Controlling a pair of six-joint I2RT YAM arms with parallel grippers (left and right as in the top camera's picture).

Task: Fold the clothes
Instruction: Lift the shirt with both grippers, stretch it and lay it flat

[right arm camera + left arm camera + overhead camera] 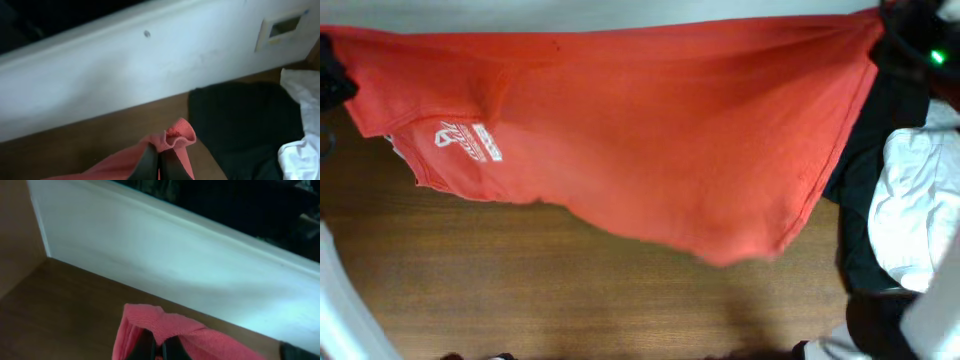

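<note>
Next, I let go of the fold of shirt with my left gripper on top of the shirt's own body (517, 146), on the far half of the wooden table.
The red-orange T-shirt (650, 130) hangs stretched across the far half of the table, held up at both far corners. Its white printed logo (468, 142) shows at the left. My left gripper (161, 349) is shut on a bunched edge of the shirt (150, 322); in the overhead view it sits at the far left (332, 75). My right gripper (159, 162) is shut on another bunched edge of the shirt (176, 136); in the overhead view it sits at the far right (905, 35). The shirt's lower edge droops toward the wooden table (570, 290).
A black garment (865, 180) and a white garment (920, 200) lie piled at the right; both also show in the right wrist view, black (240, 120) and white (305, 125). A white wall panel (165, 260) runs along the table's far edge.
</note>
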